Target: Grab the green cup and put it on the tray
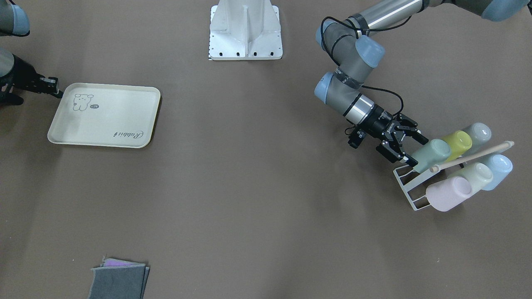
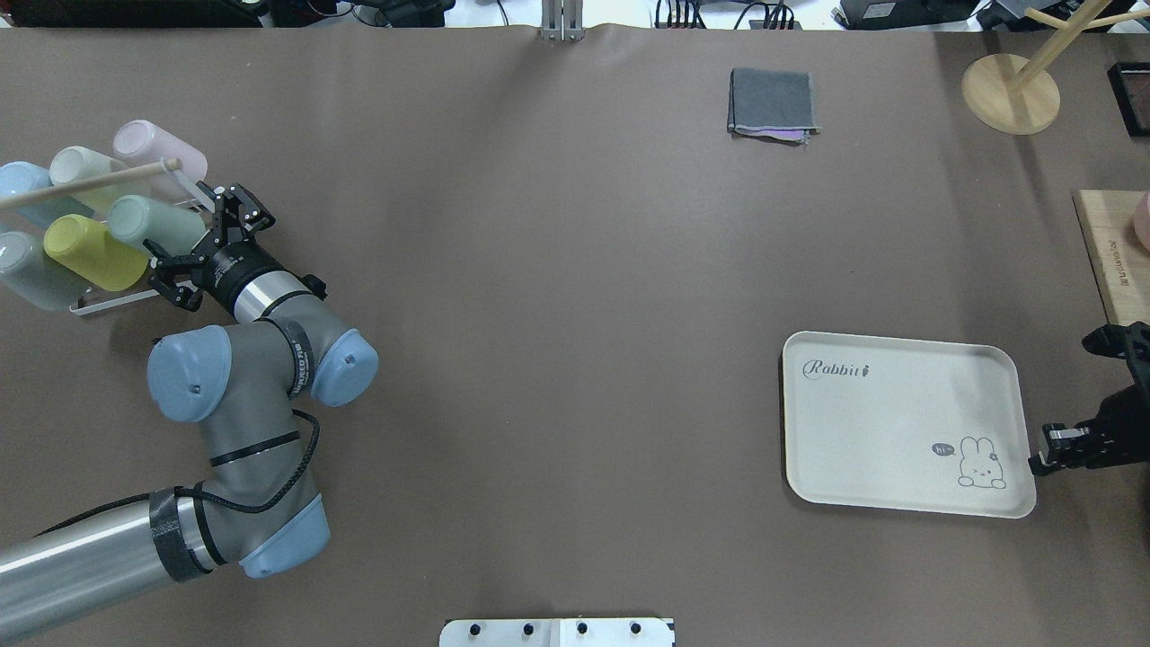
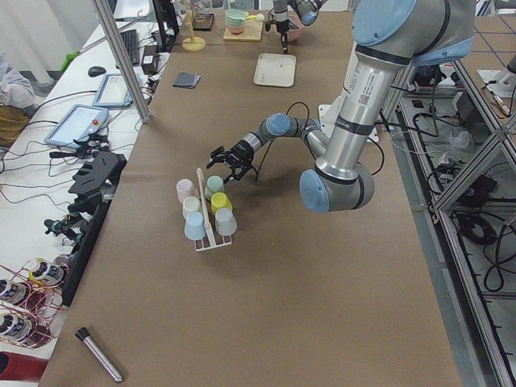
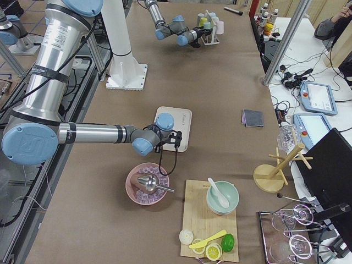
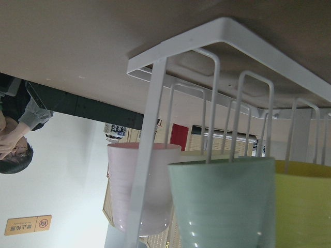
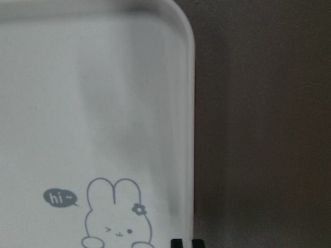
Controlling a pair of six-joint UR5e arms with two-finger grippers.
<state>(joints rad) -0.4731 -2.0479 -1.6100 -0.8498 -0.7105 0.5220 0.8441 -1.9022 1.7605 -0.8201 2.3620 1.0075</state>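
The tray's short edge meets my right gripper close to a corner, so my right gripper will open and grip nearer the middle (image 1: 58,107) of that edge before it brings the tray closer.
The green cup (image 1: 432,154) stands upside down on a white wire rack (image 1: 409,187) among other cups; it also shows in the overhead view (image 2: 157,225) and close up in the left wrist view (image 5: 222,201). My left gripper (image 1: 415,150) is open, with its fingers on either side of the cup's near end (image 2: 184,238). The cream tray (image 1: 104,124) lies empty far across the table (image 2: 898,422). My right gripper (image 2: 1042,454) is shut, low at the tray's edge by the drawing (image 6: 103,103). I cannot tell whether it pinches the rim.
The rack also holds a yellow-green cup (image 1: 457,143), a pale whitish-green cup (image 1: 476,176), a pink cup (image 1: 449,193) and bluish cups, with a wooden rod (image 1: 474,155) above them. A folded grey cloth (image 2: 773,103), a wooden stand (image 2: 1011,90) and a cutting board (image 2: 1114,252) lie at the table's edges.
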